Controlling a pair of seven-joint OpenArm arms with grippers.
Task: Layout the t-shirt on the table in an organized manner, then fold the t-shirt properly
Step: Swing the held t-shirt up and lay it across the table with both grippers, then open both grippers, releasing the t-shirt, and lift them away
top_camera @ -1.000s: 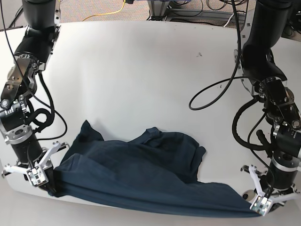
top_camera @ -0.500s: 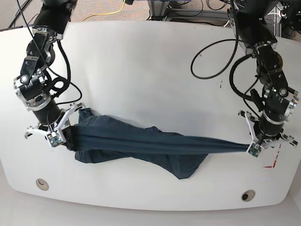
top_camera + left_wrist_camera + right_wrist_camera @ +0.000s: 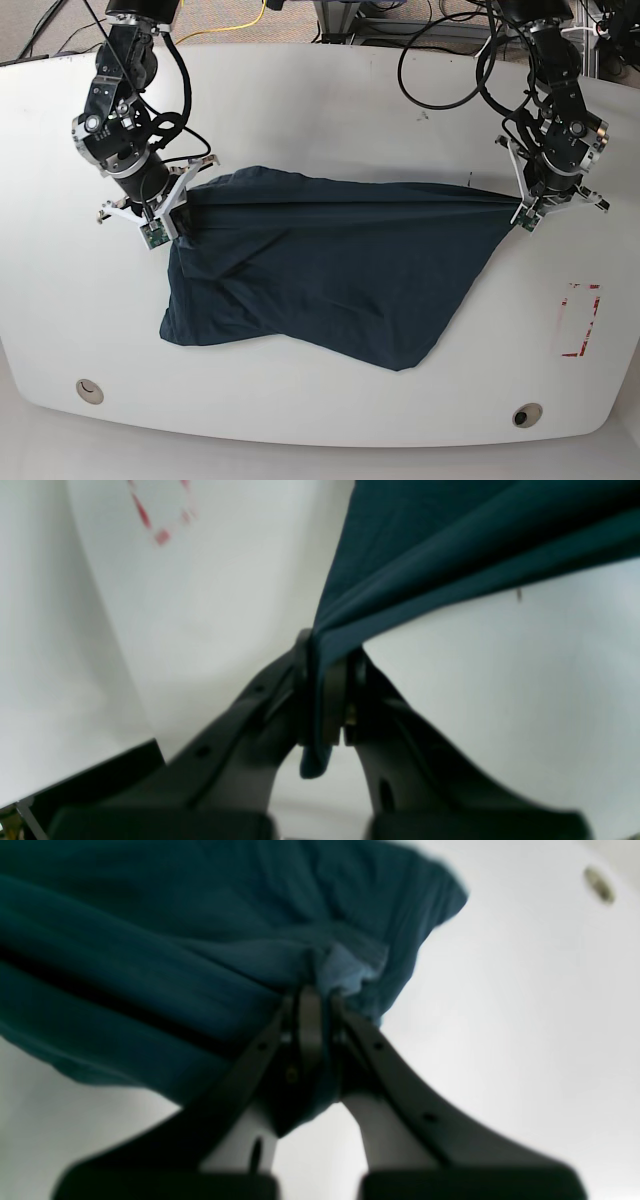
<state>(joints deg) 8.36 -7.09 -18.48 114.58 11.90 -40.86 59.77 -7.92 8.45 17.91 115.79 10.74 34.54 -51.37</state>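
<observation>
The robot's left gripper will release the dark navy t-shirt's corner on the white table point(image 3: 597, 168) well behind the red tape rectangle.
The dark navy t-shirt point(image 3: 330, 270) is stretched across the middle of the white table point(image 3: 320, 110), its top edge pulled taut between both arms and the rest trailing toward the front. My left gripper point(image 3: 522, 218), on the right of the base view, is shut on one corner of the t-shirt point(image 3: 450, 545); the fabric is pinched between its black fingers point(image 3: 330, 700). My right gripper point(image 3: 165, 232), on the left of the base view, is shut on the opposite bunched corner of the t-shirt point(image 3: 150, 965), well above the table point(image 3: 525, 1015).
A red tape rectangle point(image 3: 578, 320) marks the table at the front right, also showing as the red tape mark point(image 3: 160, 520). Two grommet holes point(image 3: 88, 390) point(image 3: 527, 415) sit near the front edge. Cables point(image 3: 450, 60) lie at the back.
Both arms have carried the t-shirt away from the front edge toward the table's middle, and the bunched fabric has spread into a wide sheet between them. Both grips have held.
</observation>
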